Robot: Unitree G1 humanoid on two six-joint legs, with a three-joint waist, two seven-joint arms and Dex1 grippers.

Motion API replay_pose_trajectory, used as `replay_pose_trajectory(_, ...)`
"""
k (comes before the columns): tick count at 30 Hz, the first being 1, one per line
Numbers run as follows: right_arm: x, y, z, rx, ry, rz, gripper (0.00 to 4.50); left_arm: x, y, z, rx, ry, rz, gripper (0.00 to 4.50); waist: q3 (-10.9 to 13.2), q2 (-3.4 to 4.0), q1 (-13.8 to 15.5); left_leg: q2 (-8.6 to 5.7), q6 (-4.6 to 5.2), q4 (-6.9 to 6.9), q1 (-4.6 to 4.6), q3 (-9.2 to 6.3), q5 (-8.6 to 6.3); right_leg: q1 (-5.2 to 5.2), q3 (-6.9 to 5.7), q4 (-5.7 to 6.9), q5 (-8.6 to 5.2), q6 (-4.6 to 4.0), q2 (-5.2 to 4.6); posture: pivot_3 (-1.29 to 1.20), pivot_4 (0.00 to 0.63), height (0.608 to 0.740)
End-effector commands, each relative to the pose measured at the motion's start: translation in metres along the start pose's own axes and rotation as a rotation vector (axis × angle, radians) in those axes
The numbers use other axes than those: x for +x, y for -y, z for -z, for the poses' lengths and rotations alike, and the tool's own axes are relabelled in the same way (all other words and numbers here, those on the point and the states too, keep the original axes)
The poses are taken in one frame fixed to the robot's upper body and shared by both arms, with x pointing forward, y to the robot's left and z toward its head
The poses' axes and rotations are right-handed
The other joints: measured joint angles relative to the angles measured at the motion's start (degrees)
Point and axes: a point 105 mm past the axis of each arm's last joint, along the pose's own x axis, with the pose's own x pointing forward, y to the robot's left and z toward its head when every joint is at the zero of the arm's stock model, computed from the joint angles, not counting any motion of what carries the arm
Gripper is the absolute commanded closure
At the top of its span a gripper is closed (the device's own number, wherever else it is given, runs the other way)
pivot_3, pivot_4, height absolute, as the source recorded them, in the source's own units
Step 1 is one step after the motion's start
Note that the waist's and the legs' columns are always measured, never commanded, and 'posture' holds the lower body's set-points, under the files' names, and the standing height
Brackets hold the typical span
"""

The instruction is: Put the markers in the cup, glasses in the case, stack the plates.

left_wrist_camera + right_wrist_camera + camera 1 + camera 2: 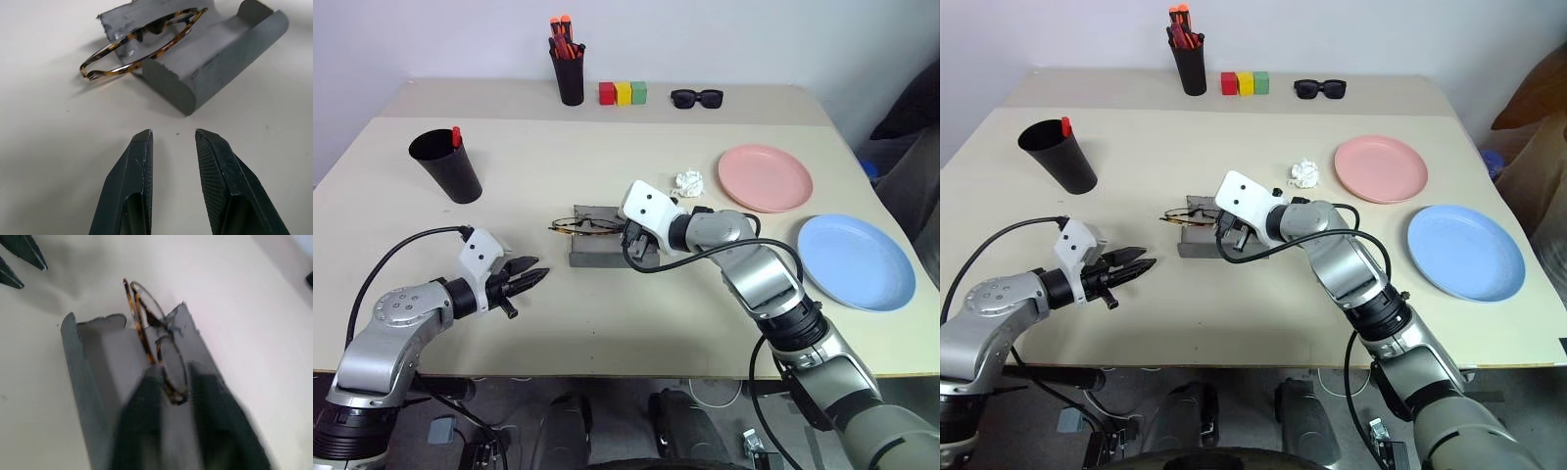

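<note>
One end of the glasses pokes out past the grey case, so I should open my right gripper and take the glasses near the bridge (157, 324) before putting them inside.
The tortoiseshell glasses (573, 226) lie partly in the open grey case (597, 253) at the table's middle, one end sticking out over its left end. My right gripper (173, 377) is over the case, barely open, with the glasses' near end between its fingers. My left gripper (533, 279) hovers open and empty to the left of the case, pointing at it. The black cup (450, 171) stands at the far left with a red-capped marker (456, 135) sticking out of it. The pink plate (765, 177) and blue plate (855, 260) lie side by side on the right.
At the back stand a black pen holder (569, 69) with orange-capped pens, three coloured blocks (623, 93) and black sunglasses (696, 97). A crumpled paper ball (689, 182) lies between the case and the pink plate.
</note>
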Motion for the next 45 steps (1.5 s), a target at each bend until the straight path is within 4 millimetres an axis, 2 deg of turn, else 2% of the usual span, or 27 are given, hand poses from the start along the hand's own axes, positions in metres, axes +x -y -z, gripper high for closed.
replay_pose_trajectory(1, 0.005, 0.001, -0.012, -0.176, 0.069, 0.025, 1.97, -0.005, -0.007, -0.010, 0.030, 0.019, -0.026, 3.15, 0.0, 0.00, 0.0, 0.00, 0.00, 0.00, 0.00, 0.00, 0.00, 0.00, 0.00, 0.00, 0.00, 0.00, 0.00, 0.00, 0.150, 0.722)
replay_pose_trajectory(2, 0.007, 0.000, -0.011, -0.211, 0.075, 0.027, 1.45, -0.005, -0.007, -0.010, 0.029, 0.019, -0.028, 3.15, 0.0, 0.00, 0.0, 0.00, 0.00, 0.00, 0.00, 0.00, 0.00, 0.00, 0.00, 0.00, 0.00, -0.01, 0.00, 0.00, 0.150, 0.722)
replay_pose_trajectory(6, 0.014, -0.002, -0.007, -0.214, 0.095, 0.033, 1.45, -0.007, -0.006, -0.009, 0.024, 0.020, -0.038, 3.15, 0.0, 0.00, -0.1, 0.00, 0.00, -0.01, 0.00, 0.00, 0.00, -0.01, 0.00, 0.00, 0.00, 0.00, 0.00, 0.00, 0.150, 0.722)
replay_pose_trajectory(11, 0.019, 0.007, -0.006, 0.017, 0.127, 0.061, 1.45, -0.011, -0.005, -0.007, 0.015, 0.020, -0.050, 3.15, 0.0, 0.00, -0.1, 0.02, 0.00, -0.02, 0.00, 0.00, 0.00, -0.01, 0.00, 0.00, 0.00, 0.00, 0.01, 0.00, 0.150, 0.722)
replay_pose_trajectory(14, 0.023, 0.016, -0.004, 0.077, 0.117, 0.105, 1.45, -0.012, -0.004, -0.006, 0.008, 0.020, -0.055, 3.15, 0.0, 0.00, 0.0, 0.02, 0.00, -0.02, 0.00, 0.01, 0.00, 0.00, 0.00, 0.00, 0.00, 0.00, 0.00, 0.00, 0.150, 0.722)
replay_pose_trajectory(22, 0.044, 0.018, 0.013, 0.051, 0.059, 0.160, 1.45, -0.015, -0.006, -0.003, -0.009, 0.014, -0.075, 3.15, 0.0, 0.01, -0.6, 0.01, -0.01, -0.05, -0.01, 0.01, 0.00, -0.03, 0.00, -0.02, 0.00, -0.01, -0.01, 0.00, 0.150, 0.722)
replay_pose_trajectory(26, 0.046, 0.015, 0.019, 0.051, 0.055, 0.164, 1.45, -0.018, -0.006, -0.001, -0.014, 0.007, -0.081, 3.15, 0.0, 0.02, -1.4, 0.01, -0.01, -0.06, -0.05, 0.00, 0.00, -0.04, 0.00, -0.02, 0.00, 0.00, -0.01, 0.00, 0.150, 0.722)
replay_pose_trajectory(30, 0.042, 0.003, 0.021, -0.025, 0.057, 0.115, 1.45, -0.020, -0.005, 0.001, -0.016, 0.001, -0.080, 3.15, 0.0, 0.01, -1.5, 0.02, -0.01, -0.08, -0.05, -0.01, 0.00, -0.06, 0.00, -0.02, 0.02, 0.03, 0.00, 0.00, 0.150, 0.722)
replay_pose_trajectory(34, 0.038, -0.004, 0.019, -0.074, 0.072, 0.087, 1.45, -0.019, -0.004, 0.002, -0.018, -0.001, -0.078, 3.15, 0.0, 0.02, -1.5, 0.02, -0.01, -0.08, -0.05, 0.00, 0.00, -0.06, 0.00, -0.03, 0.01, 0.02, -0.01, 0.00, 0.150, 0.722)
replay_pose_trajectory(38, 0.031, -0.003, 0.009, -0.108, 0.114, 0.074, 1.45, -0.018, -0.005, 0.002, -0.018, -0.003, -0.075, 3.15, 0.0, 0.02, -1.4, 0.02, -0.01, -0.08, -0.05, 0.00, 0.00, -0.06, 0.00, -0.03, 0.00, 0.00, -0.01, 0.00, 0.150, 0.722)
replay_pose_trajectory(45, 0.031, 0.002, -0.014, 0.007, 0.186, 0.050, 1.45, -0.018, -0.007, 0.002, -0.021, -0.006, -0.077, 3.15, 0.0, 0.02, -1.4, 0.02, -0.01, -0.08, -0.05, 0.00, 0.00, -0.06, 0.00, -0.03, 0.00, 0.00, -0.01, 0.00, 0.150, 0.722)
